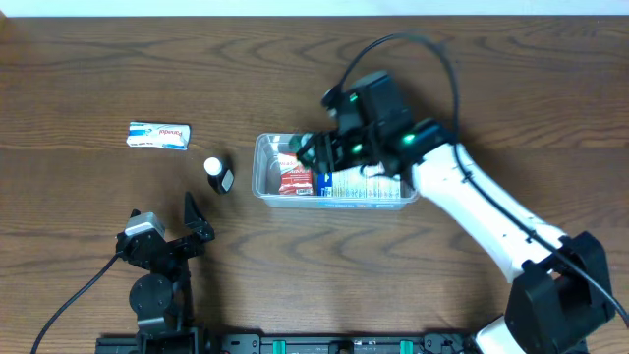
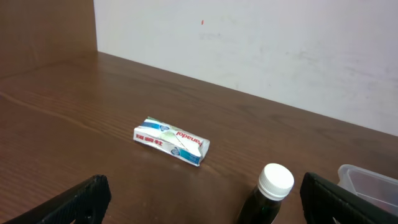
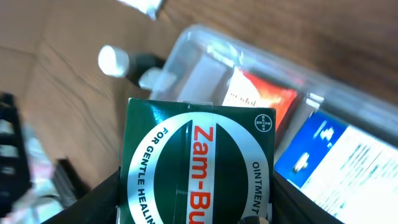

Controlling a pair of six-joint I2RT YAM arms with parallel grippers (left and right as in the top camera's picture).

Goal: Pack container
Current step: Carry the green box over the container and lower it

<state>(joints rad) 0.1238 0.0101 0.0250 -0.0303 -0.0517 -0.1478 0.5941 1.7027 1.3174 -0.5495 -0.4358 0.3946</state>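
Observation:
The robot's right gripper needs to release the green Zam-Buk ointment box on the red packet inside the clear plastic container (image 1: 290,183).
The clear plastic container (image 1: 263,173) sits mid-table and holds a red packet (image 1: 294,180) and a blue-and-white box (image 1: 356,186). My right gripper (image 1: 313,150) hovers over the container's left half, shut on a green Zam-Buk ointment box (image 3: 199,165) that fills the right wrist view above the container (image 3: 186,43). A dark bottle with a white cap (image 1: 218,174) lies left of the container; it also shows in the left wrist view (image 2: 268,194). A white-and-blue Panadol packet (image 1: 158,136) lies farther left. My left gripper (image 1: 192,226) is open and empty near the front edge.
The white wall (image 2: 261,43) rises behind the table's far edge. The right arm (image 1: 482,211) stretches from the front right corner across to the container. A black rail (image 1: 295,343) runs along the front edge.

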